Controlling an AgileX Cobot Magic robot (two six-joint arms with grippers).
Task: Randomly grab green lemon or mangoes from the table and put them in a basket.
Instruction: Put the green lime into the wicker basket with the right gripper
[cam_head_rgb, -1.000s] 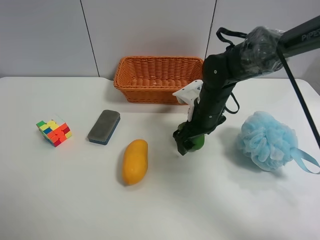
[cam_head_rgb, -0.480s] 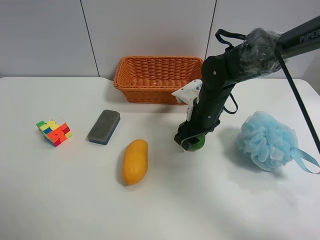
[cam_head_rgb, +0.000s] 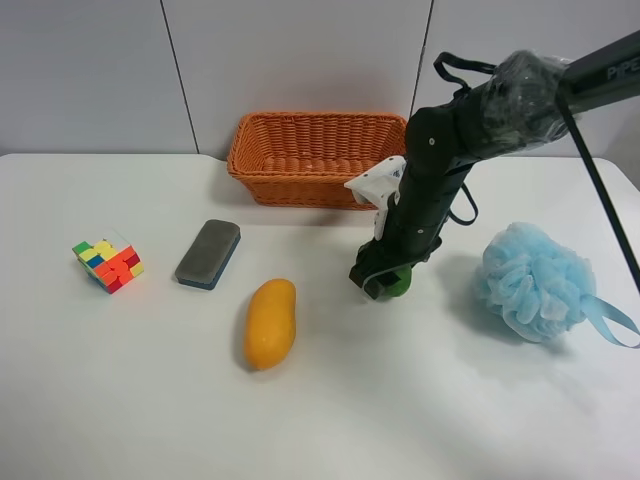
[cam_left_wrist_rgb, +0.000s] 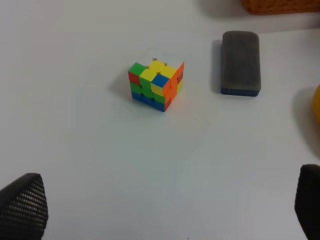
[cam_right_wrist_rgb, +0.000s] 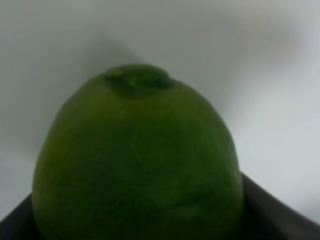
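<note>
The robot's right gripper should release the green lemon near the middle of the orange wicker basket's bottom (cam_head_rgb: 340, 157). The lemon is held low in front of the basket.
The green lemon (cam_head_rgb: 398, 284) is held in my right gripper (cam_head_rgb: 384, 280), low over the white table (cam_head_rgb: 150, 400), in front of the orange wicker basket (cam_head_rgb: 300, 185). In the right wrist view the lemon (cam_right_wrist_rgb: 140, 160) fills the frame between the dark jaws. The yellow-orange mango (cam_head_rgb: 271, 322) lies on the table, apart from that gripper towards the exterior high view's left. My left gripper (cam_left_wrist_rgb: 165, 205) is open and empty above the table, and does not show in the exterior high view. A corner of the basket (cam_left_wrist_rgb: 280, 5) and a sliver of the mango (cam_left_wrist_rgb: 317, 105) show in the left wrist view.
A coloured puzzle cube (cam_head_rgb: 108, 264) (cam_left_wrist_rgb: 156, 84) and a dark grey eraser block (cam_head_rgb: 208, 253) (cam_left_wrist_rgb: 241, 62) lie at the exterior high view's left. A blue mesh bath pouf (cam_head_rgb: 535, 280) with a ribbon lies at its right. A grey wall stands behind the basket.
My right gripper, shut on the green lemon, has risen slightly and shifted a little towards the basket. Nothing else has moved.
</note>
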